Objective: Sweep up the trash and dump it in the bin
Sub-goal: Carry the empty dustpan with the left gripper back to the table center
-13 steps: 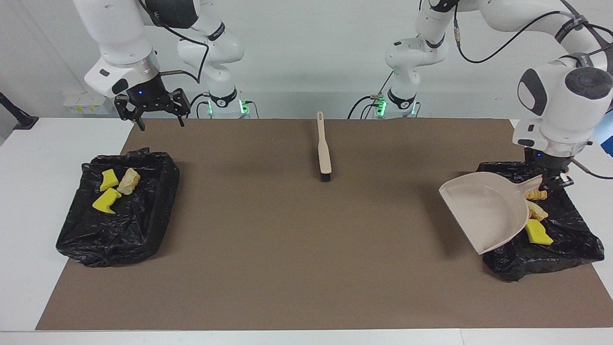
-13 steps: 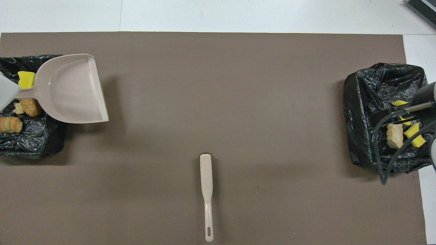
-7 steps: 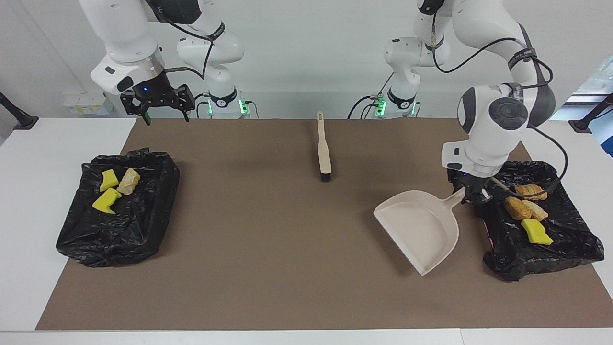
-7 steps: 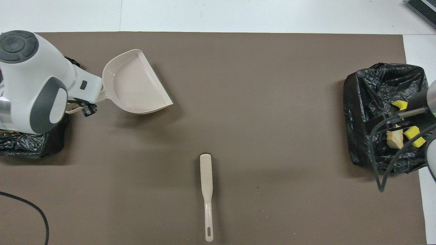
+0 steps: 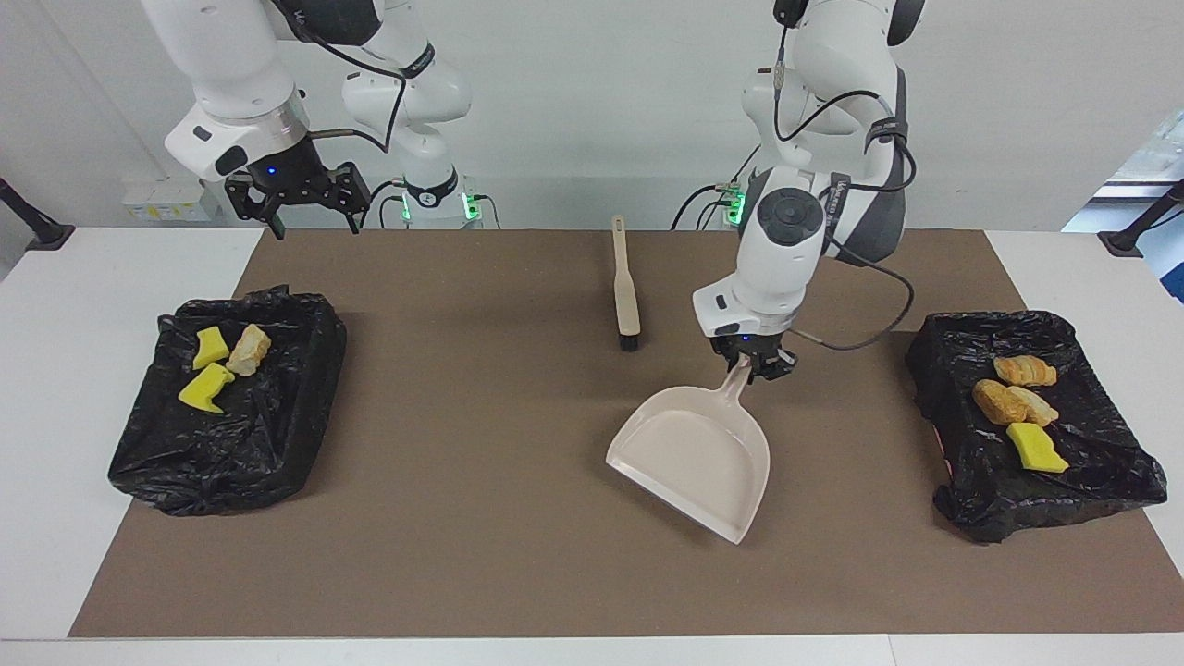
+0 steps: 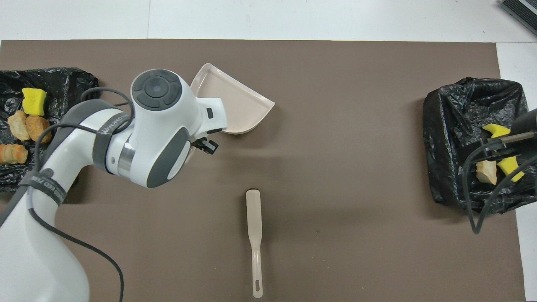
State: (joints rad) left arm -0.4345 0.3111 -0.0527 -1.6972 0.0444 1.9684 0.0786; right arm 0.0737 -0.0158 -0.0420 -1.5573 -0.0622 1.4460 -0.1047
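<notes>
My left gripper has the beige dustpan. It will let go of it on the brown mat (image 6: 260, 128) just past the bristles of the beige brush.
My left gripper (image 5: 754, 363) is shut on the handle of the beige dustpan (image 5: 689, 458), which is empty and held low over the middle of the brown mat; the pan also shows in the overhead view (image 6: 235, 105). The trash lies in two black-lined bins. The bin (image 5: 1064, 499) at the left arm's end holds bread lumps (image 5: 1008, 403) and a yellow sponge (image 5: 1036, 448). The bin (image 5: 268, 444) at the right arm's end holds two sponges (image 5: 205, 388) and a bread lump (image 5: 248, 350). My right gripper (image 5: 310, 215) is open and empty, up in the air over that bin.
The beige brush (image 5: 626, 287) lies flat on the mat (image 5: 462, 555), nearer to the robots than the dustpan, its bristles pointing away from them; it also shows in the overhead view (image 6: 254, 226). White table (image 5: 83, 277) borders the mat.
My left arm has carried the dustpan from over the bin at its end to the middle of the mat. The right gripper has only shifted slightly.
</notes>
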